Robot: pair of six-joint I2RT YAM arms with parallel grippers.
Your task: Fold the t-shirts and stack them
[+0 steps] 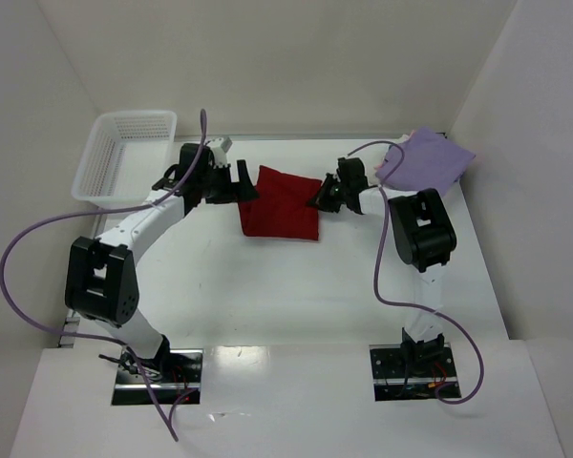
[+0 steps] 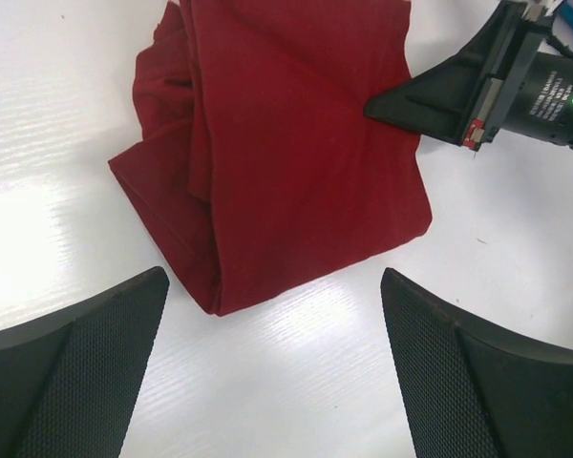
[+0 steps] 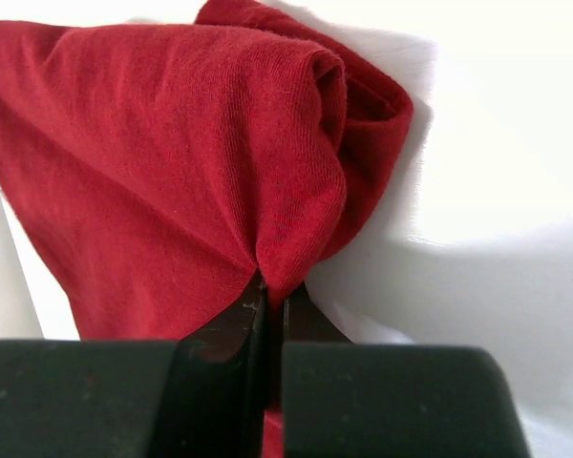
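I have the dark red t-shirt in my right gripper, still on the white table. Next, I put it down on top of the folded lavender t-shirt [image 1: 421,161].
A dark red t-shirt [image 1: 279,205] lies folded on the white table, back of centre. In the left wrist view, this red t-shirt [image 2: 286,153] shows bunched folds along its left side. My right gripper [image 1: 322,197] is shut on the shirt's right edge. The right wrist view shows a pinch of red cloth [image 3: 172,162] pulled up between the closed jaws of my right gripper [image 3: 272,296]. My left gripper [image 1: 239,183] stands open high over the shirt's left edge, with nothing in its grip [image 2: 86,372]. A folded lavender t-shirt [image 1: 428,160] lies at the back right.
A white mesh basket [image 1: 124,153] stands at the back left beside my left arm. A pink edge [image 1: 390,164] shows under the lavender shirt. White walls close in the table on the back and both sides.
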